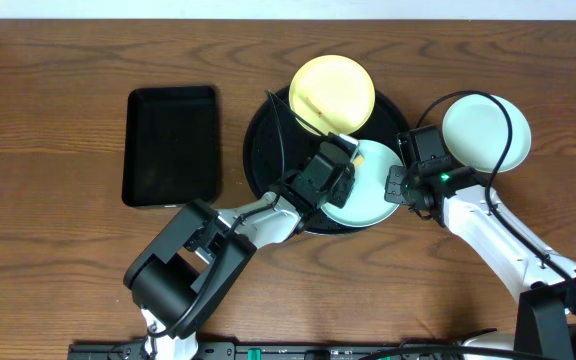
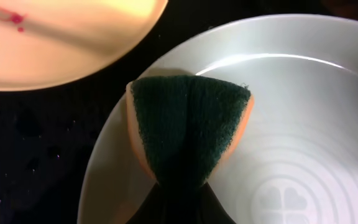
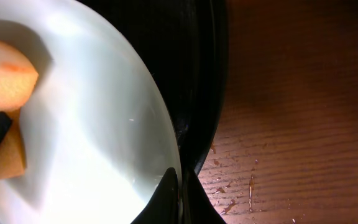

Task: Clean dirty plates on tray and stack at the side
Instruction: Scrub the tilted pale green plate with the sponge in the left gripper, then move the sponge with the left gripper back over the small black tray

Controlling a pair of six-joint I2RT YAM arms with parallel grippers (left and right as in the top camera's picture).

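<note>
The light teal plate will come down from my right gripper on top of the other teal plate (image 1: 485,132) on the table, where I need to let it rest.
On the round black tray (image 1: 264,150) lie a pale yellow plate (image 1: 333,93) at the back and a light teal plate (image 1: 370,195) at the front right. My left gripper (image 1: 342,165) is shut on a green-and-orange sponge (image 2: 188,124), which presses on the teal plate (image 2: 303,112). A red smear shows on the yellow plate (image 2: 61,43). At the teal plate's (image 3: 86,124) right rim, my right gripper (image 3: 180,194) is shut on the edge, over the tray's rim (image 3: 197,93). A second teal plate (image 1: 485,130) sits on the table to the right.
A smaller rectangular black tray (image 1: 171,145) lies left of the round one. Water drops and specks dot the wooden table (image 3: 303,124) beside the round tray's right rim. Both arms crowd the tray's front right side.
</note>
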